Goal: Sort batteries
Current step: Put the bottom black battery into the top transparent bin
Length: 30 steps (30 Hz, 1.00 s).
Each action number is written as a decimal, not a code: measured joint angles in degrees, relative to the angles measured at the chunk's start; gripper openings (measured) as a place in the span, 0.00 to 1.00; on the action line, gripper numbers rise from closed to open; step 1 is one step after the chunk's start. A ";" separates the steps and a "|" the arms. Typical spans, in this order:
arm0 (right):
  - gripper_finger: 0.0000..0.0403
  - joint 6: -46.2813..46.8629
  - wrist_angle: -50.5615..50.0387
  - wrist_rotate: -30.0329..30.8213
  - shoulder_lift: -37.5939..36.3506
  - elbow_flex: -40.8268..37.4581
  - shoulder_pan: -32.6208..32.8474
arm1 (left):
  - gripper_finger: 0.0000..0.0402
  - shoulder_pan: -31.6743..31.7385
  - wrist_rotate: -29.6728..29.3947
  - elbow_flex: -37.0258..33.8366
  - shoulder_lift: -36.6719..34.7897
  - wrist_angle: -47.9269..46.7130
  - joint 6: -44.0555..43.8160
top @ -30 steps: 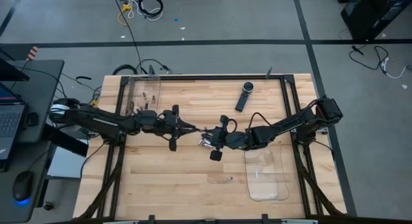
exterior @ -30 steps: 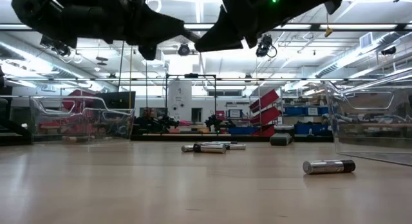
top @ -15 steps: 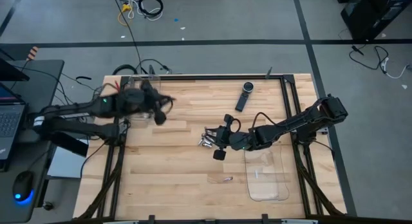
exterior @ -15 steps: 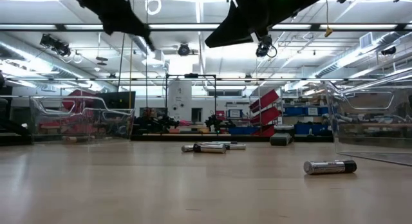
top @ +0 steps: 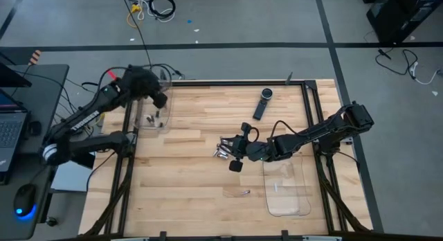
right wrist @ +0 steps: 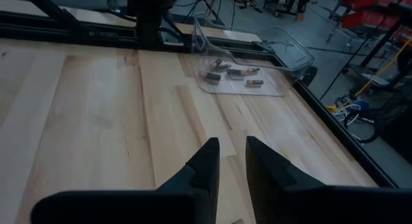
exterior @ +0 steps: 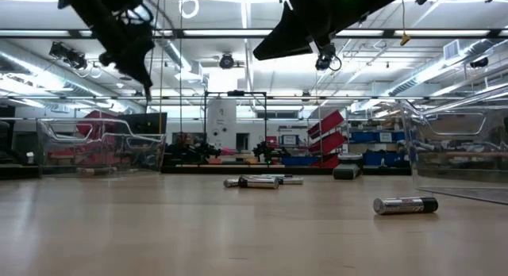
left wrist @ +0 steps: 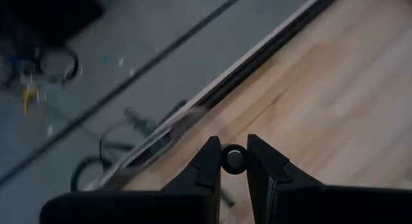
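The robot's left gripper needs to release the battery in the clear tray (top: 163, 112) next to the batteries lying on the tray's bottom.
My left gripper (top: 160, 101) hangs over the clear tray (top: 144, 106) at the table's far left, shut on one battery (left wrist: 235, 159). A few batteries (top: 154, 118) lie on that tray's floor. My right gripper (top: 225, 148) hovers open over a small pile of batteries (top: 221, 154) at mid-table, which the low view shows lying on their sides (exterior: 259, 182). One more battery (top: 243, 193) lies near the front, by the second clear tray (top: 287, 192). Nothing shows between the right fingers (right wrist: 207, 161). My left gripper pinches a single battery between its two fingers (left wrist: 211, 161). Only the battery's round end (left wrist: 235, 158) shows in the gap, facing the wrist camera. The gripper slants down toward the table's far left. The battery is lifted clear of the wood.
A long black remote (top: 261, 102) lies at the far middle of the table. The right wrist view sees the left tray (right wrist: 283, 53) and the left arm's post (right wrist: 149, 18) beyond it. Bare wood lies between the pile and the left tray.
My left gripper has swung from the middle of the table toward its far left corner and risen, tipping from nearly level to steeply down, with the battery still in it. It now hangs over the left tray. The right gripper has kept still.
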 joint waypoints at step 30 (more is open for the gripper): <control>0.16 2.96 -0.37 -0.09 0.04 -0.02 0.04 | 0.11 13.74 7.78 -6.11 9.50 1.98 -4.61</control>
